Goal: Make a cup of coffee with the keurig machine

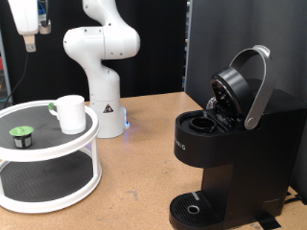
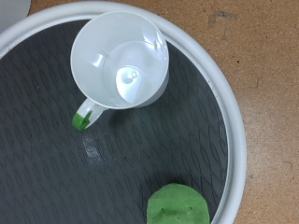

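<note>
I will move my gripper next to the pod's green top (image 1: 21, 131) (image 2: 177, 204), beside the cup on the tray, and close it there.
The cup (image 1: 70, 112), a small white mug with a side handle, stands upright and empty on the top tier of a white round two-tier tray (image 1: 58, 146). A green-topped pod (image 1: 21, 135) lies on the same tier, to the exterior view's left of the cup. The keurig machine (image 1: 225, 144) is black and stands at the exterior view's right with its silver-handled lid raised, the pod chamber open. My gripper (image 1: 31, 40) hangs high above the tray at the exterior view's top left, holding nothing. The wrist view looks down on the cup (image 2: 120, 61) and pod (image 2: 177, 205); no fingers show there.
The white arm base (image 1: 101, 77) stands on the wooden table behind the tray. The tray's white rim (image 2: 234, 121) rings a dark textured mat. A black panel rises behind the machine. The machine's round drip base (image 1: 197, 208) is bare.
</note>
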Tool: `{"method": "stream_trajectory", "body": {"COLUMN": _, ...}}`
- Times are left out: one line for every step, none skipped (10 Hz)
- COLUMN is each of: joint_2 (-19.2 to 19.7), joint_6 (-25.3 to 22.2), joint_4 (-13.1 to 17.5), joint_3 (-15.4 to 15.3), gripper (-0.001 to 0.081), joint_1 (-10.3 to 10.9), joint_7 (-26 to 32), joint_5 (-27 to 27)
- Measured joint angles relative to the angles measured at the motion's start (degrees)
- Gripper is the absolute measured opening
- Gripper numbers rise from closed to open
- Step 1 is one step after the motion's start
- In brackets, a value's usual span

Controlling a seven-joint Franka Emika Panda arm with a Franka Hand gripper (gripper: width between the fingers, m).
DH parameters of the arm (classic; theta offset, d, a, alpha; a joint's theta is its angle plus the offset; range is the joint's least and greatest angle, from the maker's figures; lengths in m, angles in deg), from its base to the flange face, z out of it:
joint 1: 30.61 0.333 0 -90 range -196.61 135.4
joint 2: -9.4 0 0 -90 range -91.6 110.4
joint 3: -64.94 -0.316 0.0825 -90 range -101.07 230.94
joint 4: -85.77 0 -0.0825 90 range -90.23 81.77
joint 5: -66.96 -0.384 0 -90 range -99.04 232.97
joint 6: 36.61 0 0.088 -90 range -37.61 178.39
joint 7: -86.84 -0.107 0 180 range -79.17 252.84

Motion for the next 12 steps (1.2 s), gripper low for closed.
{"method": "stream_trajectory", "body": {"joint_2": 0.45, "joint_6": 0.68, "joint_4": 0.24, "joint_3": 0.07, "gripper": 0.0801, "joint_1": 0.0, "joint_7": 0.1, "joint_5": -0.01}}
{"method": "stream_trajectory", "body": {"joint_2": 0.56, "joint_6": 1.65, "joint_4": 0.28, "joint_3": 0.19, "gripper": 0.0801, "joint_1": 0.0, "joint_7": 0.1, "joint_5": -0.14}}
{"method": "stream_trajectory", "body": {"joint_2": 0.55, "joint_6": 2.45, "joint_4": 0.33, "joint_3": 0.32, "gripper": 0.0801, "joint_1": 0.0, "joint_7": 0.1, "joint_5": -0.18}}
{"method": "stream_trajectory", "body": {"joint_2": 0.55, "joint_6": 3.02, "joint_4": 0.42, "joint_3": 0.47, "gripper": 0.0801, "joint_1": 0.0, "joint_7": 0.1, "joint_5": -0.2}}
{"method": "stream_trajectory", "body": {"joint_2": 0.55, "joint_6": 3.73, "joint_4": 0.47, "joint_3": 0.65, "gripper": 0.0801, "joint_1": 0.0, "joint_7": 0.1, "joint_5": -0.2}}
{"method": "stream_trajectory", "body": {"joint_2": 0.55, "joint_6": 3.85, "joint_4": 0.51, "joint_3": 0.78, "gripper": 0.0801, "joint_1": 0.0, "joint_7": 0.1, "joint_5": -0.2}}
{"method": "stream_trajectory", "body": {"joint_2": 0.55, "joint_6": 3.85, "joint_4": 0.52, "joint_3": 0.8, "gripper": 0.0801, "joint_1": 0.0, "joint_7": 0.1, "joint_5": -0.2}}
{"method": "stream_trajectory", "body": {"joint_2": 0.55, "joint_6": 3.84, "joint_4": 0.43, "joint_3": 0.8, "gripper": 0.0801, "joint_1": 0.0, "joint_7": 0.1, "joint_5": -0.2}}
{"method": "stream_trajectory", "body": {"joint_2": 0.52, "joint_6": 3.8, "joint_4": 0.06, "joint_3": 0.81, "gripper": 0.0801, "joint_1": 0.0, "joint_7": 0.56, "joint_5": -0.2}}
{"method": "stream_trajectory", "body": {"joint_2": 0.45, "joint_6": 4.53, "joint_4": -0.87, "joint_3": 0.88, "gripper": 0.0801, "joint_1": 0.0, "joint_7": 0.69, "joint_5": -0.04}}
{"method": "stream_trajectory", "body": {"joint_2": 0.36, "joint_6": 6.87, "joint_4": -2.49, "joint_3": 0.97, "gripper": 0.0801, "joint_1": -0.14, "joint_7": 0.58, "joint_5": 0.26}}
{"method": "stream_trajectory", "body": {"joint_2": 0.36, "joint_6": 10.12, "joint_4": -4.47, "joint_3": 0.99, "gripper": 0.0801, "joint_1": -0.5, "joint_7": 0.08, "joint_5": 0.8}}
